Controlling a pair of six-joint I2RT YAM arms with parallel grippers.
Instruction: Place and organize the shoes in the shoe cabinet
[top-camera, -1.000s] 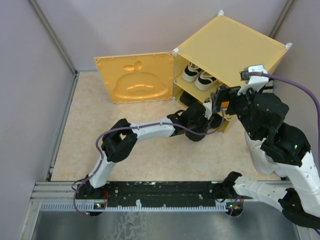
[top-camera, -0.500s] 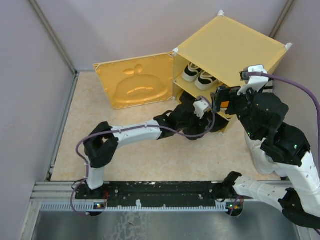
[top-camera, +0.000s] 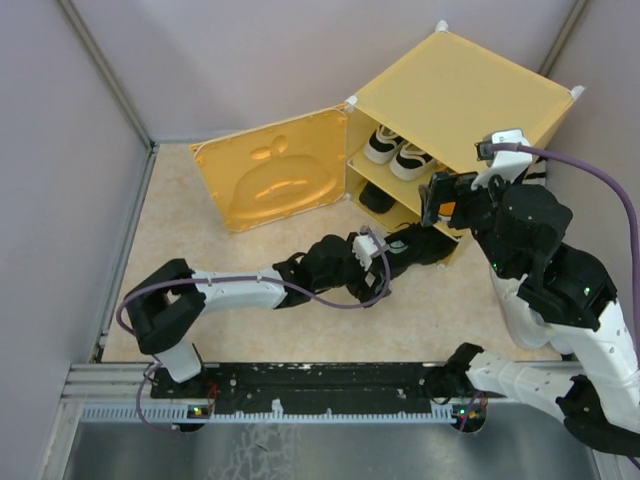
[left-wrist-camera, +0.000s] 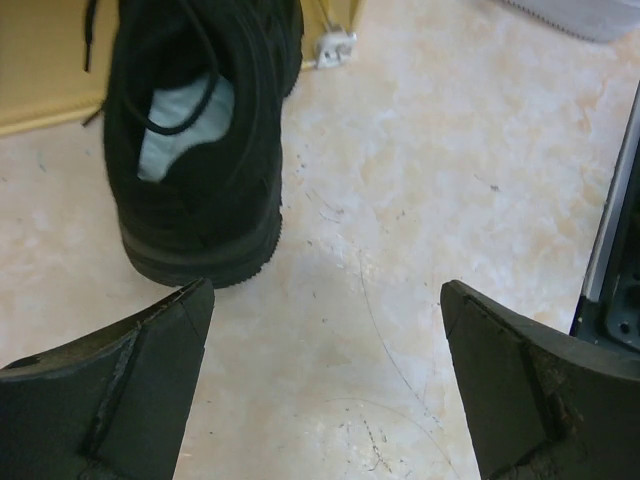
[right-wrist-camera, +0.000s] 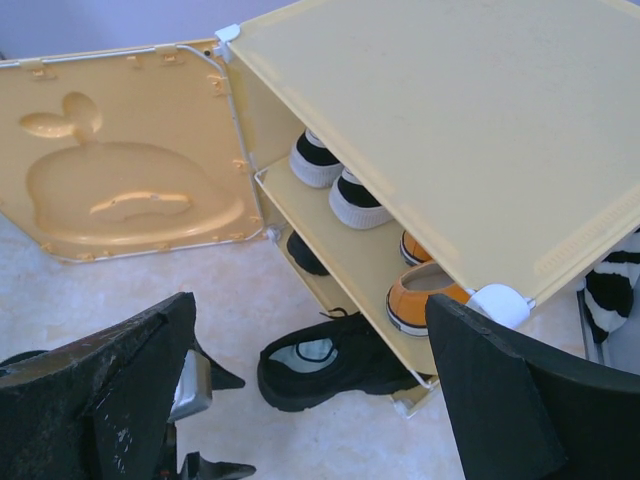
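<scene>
The black shoe's heel sticks out past the cabinet and the shoe is slanted, so the robot's left gripper needs to close at the shoe's heel and push it into the cabinet's lower section (right-wrist-camera: 328, 287).
The yellow shoe cabinet (top-camera: 460, 90) stands at the back right with its door (top-camera: 275, 170) swung open to the left. The upper shelf holds the black-and-white pair (right-wrist-camera: 335, 180) and the orange pair (right-wrist-camera: 425, 290). One black shoe (top-camera: 378, 198) lies in the lower compartment. The other black shoe (right-wrist-camera: 340, 365) has its toe under the shelf and its heel out on the floor. My left gripper (left-wrist-camera: 326, 290) is open and empty above the floor just behind that heel (left-wrist-camera: 200, 150). My right gripper (right-wrist-camera: 310, 305) hangs open and empty above the cabinet's front.
Grey walls close in the beige floor (top-camera: 200, 300) on three sides. A black rail (top-camera: 320, 385) with the arm bases runs along the near edge. A black-and-white striped cloth (right-wrist-camera: 610, 290) lies to the right of the cabinet.
My left gripper has opened, let go of the black shoe and drawn back to the left, away from the cabinet. The door has swung slightly. The right arm has stayed put.
</scene>
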